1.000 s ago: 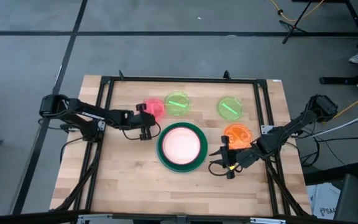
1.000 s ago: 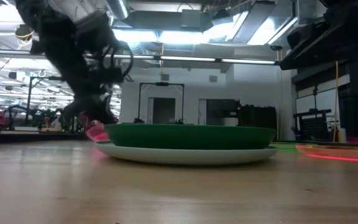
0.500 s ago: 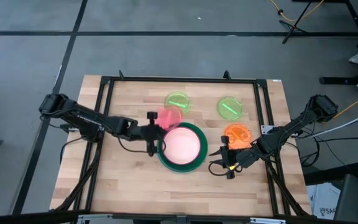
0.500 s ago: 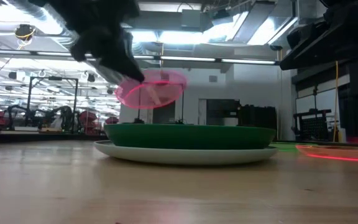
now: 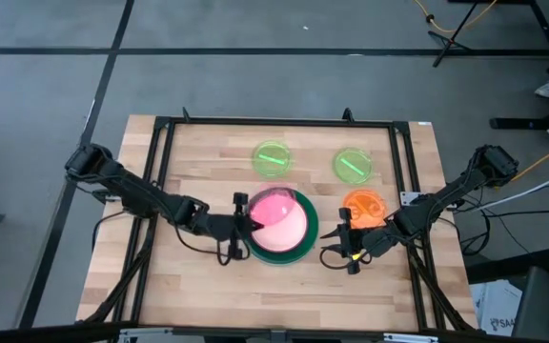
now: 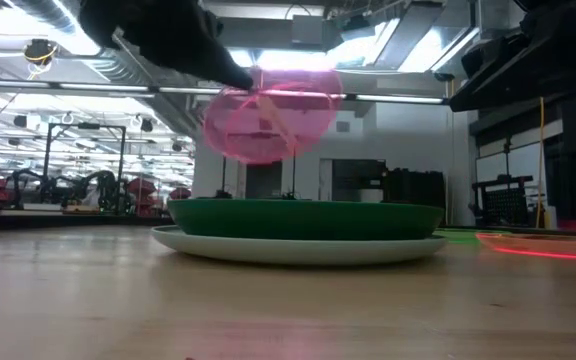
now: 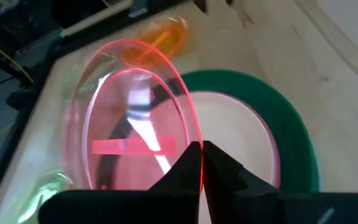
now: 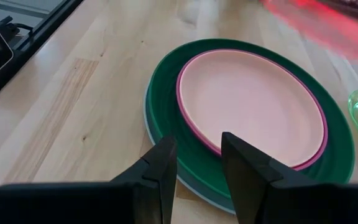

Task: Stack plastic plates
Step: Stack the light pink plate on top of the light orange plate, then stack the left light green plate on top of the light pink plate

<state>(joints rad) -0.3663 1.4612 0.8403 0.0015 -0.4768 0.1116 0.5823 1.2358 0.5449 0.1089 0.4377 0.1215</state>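
Next, I let go of the clear pink plate with my left gripper, flat on the middle of the cream-pink plate (image 5: 281,223) (image 7: 197,165).
A small translucent red plate (image 5: 273,205) is held by my left gripper (image 5: 242,222), tilted, above the stack. The stack is a light blue plate (image 6: 298,247) on the table, then a dark green plate (image 5: 299,250), a magenta plate (image 8: 182,106) and a cream-pink plate (image 8: 253,102). My right gripper (image 5: 336,246) is open and empty, low at the stack's right side, beside the orange plate (image 5: 363,208). Two lime green plates (image 5: 273,157) (image 5: 353,165) lie flat at the far side. My left gripper pinches the red plate's rim (image 7: 190,134) between its two shut fingers, at the plate's edge nearest the table's left. The fingers come slanting down from the table's left. The plate (image 6: 271,115) is lifted clear of the stack and tilted steeply.
A black metal frame (image 5: 160,171) runs around the work area on the wooden table. The orange plate lies flat close to my right arm. Bare wood shows along the table's near edge (image 5: 274,300).
My left gripper has carried the red plate from the table beside the far-left lime plate toward the near edge and right, and up. The plate is now lifted clear over the stack and has tipped steeply.
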